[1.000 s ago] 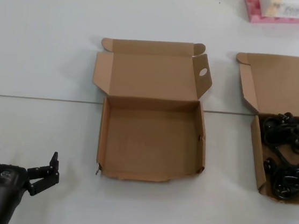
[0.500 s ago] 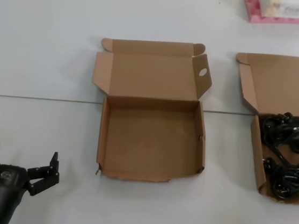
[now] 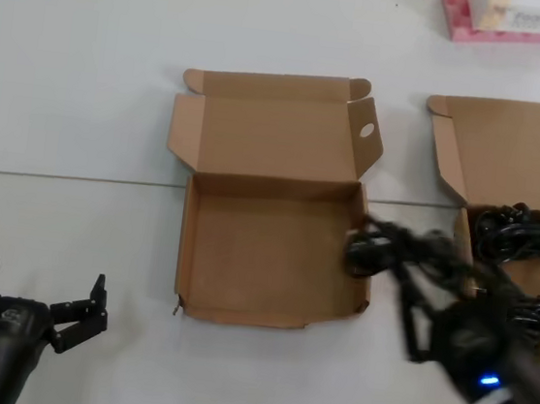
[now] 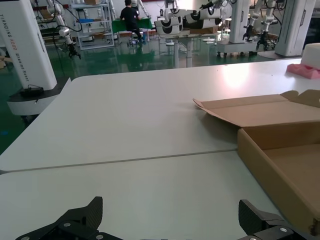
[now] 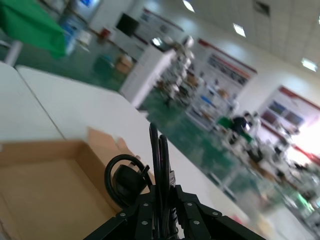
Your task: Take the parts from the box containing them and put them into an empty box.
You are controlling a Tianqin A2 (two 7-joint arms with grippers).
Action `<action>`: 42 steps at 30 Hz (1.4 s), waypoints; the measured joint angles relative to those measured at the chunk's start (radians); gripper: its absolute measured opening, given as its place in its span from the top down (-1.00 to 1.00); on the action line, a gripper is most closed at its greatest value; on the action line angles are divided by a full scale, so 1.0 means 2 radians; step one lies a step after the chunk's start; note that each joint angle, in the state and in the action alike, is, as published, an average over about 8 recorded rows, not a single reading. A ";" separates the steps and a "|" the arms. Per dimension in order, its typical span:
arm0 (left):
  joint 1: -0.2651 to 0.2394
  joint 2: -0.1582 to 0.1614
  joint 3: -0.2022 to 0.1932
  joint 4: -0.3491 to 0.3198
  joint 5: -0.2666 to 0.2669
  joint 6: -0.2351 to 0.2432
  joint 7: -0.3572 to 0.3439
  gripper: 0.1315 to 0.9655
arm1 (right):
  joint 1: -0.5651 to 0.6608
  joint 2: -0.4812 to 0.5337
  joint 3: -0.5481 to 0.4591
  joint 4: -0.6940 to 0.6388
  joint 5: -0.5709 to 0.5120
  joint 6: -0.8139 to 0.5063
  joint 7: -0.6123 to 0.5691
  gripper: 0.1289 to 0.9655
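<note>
Next, my right gripper releases the black cable bundle, now held above that box's wall, on the near half of the empty box's bottom (image 3: pixel 265 274) (image 5: pixel 35 206).
The empty box (image 3: pixel 264 250) lies open at the middle, and its lid flap with a round hole (image 3: pixel 365 132) stands at its far right. The box containing the parts (image 3: pixel 510 151) is at the right edge with black cable bundles (image 3: pixel 525 229) in it. My right gripper (image 3: pixel 404 264) is shut on a black cable bundle (image 3: pixel 372 250) and holds it above the empty box's right wall. In the right wrist view the gripper (image 5: pixel 162 197) clamps the cable (image 5: pixel 159 160) over the box (image 5: pixel 45 180). My left gripper (image 3: pixel 39 304) is open and idle at the front left.
A pink tray (image 3: pixel 510 23) with a pale block stands at the far right back. A seam (image 3: pixel 68 178) crosses the white table. In the left wrist view the open left gripper (image 4: pixel 171 215) hovers over bare table beside the empty box's wall (image 4: pixel 265 160).
My right arm has come into view from the right, carrying a cable bundle leftward to the empty box's right wall. The left arm has not moved.
</note>
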 joint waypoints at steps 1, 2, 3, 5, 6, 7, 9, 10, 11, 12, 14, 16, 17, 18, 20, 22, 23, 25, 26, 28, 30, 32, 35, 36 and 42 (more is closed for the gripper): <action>0.000 0.000 0.000 0.000 0.000 0.000 0.000 -1.00 | 0.011 -0.009 -0.014 -0.006 -0.011 0.001 0.000 0.80; 0.000 0.000 0.000 0.000 0.000 0.000 0.000 -1.00 | 0.021 -0.018 -0.027 -0.014 -0.021 0.003 0.000 0.80; 0.000 0.000 0.000 0.000 0.000 0.000 0.000 -1.00 | 0.032 -0.027 -0.040 -0.021 -0.030 0.005 0.000 0.80; 0.000 0.000 0.000 0.000 0.000 0.000 0.000 -1.00 | 0.053 -0.045 -0.067 -0.038 -0.047 0.009 0.000 0.80; 0.000 0.000 0.000 0.000 0.000 0.000 0.000 -1.00 | 0.063 -0.054 -0.079 -0.047 -0.054 0.011 0.000 0.80; 0.000 0.000 0.000 0.000 0.000 0.000 0.000 -1.00 | 0.073 -0.063 -0.092 -0.058 -0.061 0.013 0.000 0.80; 0.000 0.000 0.000 0.000 0.000 0.000 0.000 -1.00 | 0.092 -0.081 -0.115 -0.079 -0.075 0.020 0.000 0.80; 0.000 0.000 0.000 0.000 0.000 0.000 0.000 -1.00 | 0.101 -0.090 -0.126 -0.091 -0.080 0.024 0.000 0.80; 0.000 0.000 0.000 0.000 0.000 0.000 0.000 -1.00 | 0.110 -0.099 -0.137 -0.103 -0.086 0.028 0.000 0.80; 0.000 0.000 0.000 0.000 0.000 0.000 0.000 -1.00 | 0.118 -0.107 -0.146 -0.115 -0.091 0.032 0.000 0.80; 0.000 0.000 0.000 0.000 0.000 0.000 0.000 -1.00 | 0.134 -0.123 -0.162 -0.141 -0.100 0.042 0.000 0.80; 0.000 0.000 0.000 0.000 0.000 0.000 0.000 -1.00 | 0.148 -0.139 -0.177 -0.168 -0.108 0.053 0.000 0.80; 0.000 0.000 0.000 0.000 0.000 0.000 0.000 -1.00 | 0.154 -0.147 -0.183 -0.182 -0.111 0.059 0.000 0.80; 0.000 0.000 0.000 0.000 0.000 0.000 0.000 -1.00 | 0.160 -0.154 -0.188 -0.195 -0.114 0.065 0.000 0.80; 0.000 0.000 0.000 0.000 0.000 0.000 0.000 -1.00 | 0.170 -0.165 -0.196 -0.216 -0.120 0.074 0.000 0.80; 0.000 0.000 0.000 0.000 0.000 0.000 0.000 -1.00 | 0.176 -0.173 -0.202 -0.230 -0.123 0.081 0.000 0.80; 0.000 0.000 0.000 0.000 0.000 0.000 0.000 -1.00 | 0.178 -0.175 -0.203 -0.235 -0.124 0.083 0.000 0.80; 0.000 0.000 0.000 0.000 0.000 0.000 0.000 -1.00 | 0.180 -0.177 -0.204 -0.238 -0.125 0.085 0.000 0.80; 0.000 0.000 0.000 0.000 0.000 0.000 0.000 -1.00 | 0.180 -0.177 -0.205 -0.239 -0.125 0.085 0.000 0.80; 0.000 0.000 0.000 0.000 0.000 0.000 0.000 -1.00 | 0.180 -0.178 -0.205 -0.240 -0.126 0.085 0.000 0.78; 0.000 0.000 0.000 0.000 0.000 0.000 0.000 -1.00 | 0.180 -0.178 -0.205 -0.240 -0.126 0.085 0.000 0.76; 0.000 0.000 0.000 0.000 0.000 0.000 0.000 -1.00 | 0.180 -0.178 -0.205 -0.240 -0.126 0.085 0.000 0.74; 0.000 0.000 0.000 0.000 0.000 0.000 0.000 -1.00 | 0.180 -0.178 -0.205 -0.240 -0.126 0.085 0.000 0.73; 0.000 0.000 0.000 0.000 0.000 0.000 0.000 -1.00 | 0.180 -0.178 -0.205 -0.240 -0.126 0.085 0.000 0.73; 0.000 0.000 0.000 0.000 0.000 0.000 0.000 -1.00 | 0.180 -0.178 -0.205 -0.240 -0.126 0.085 0.000 0.61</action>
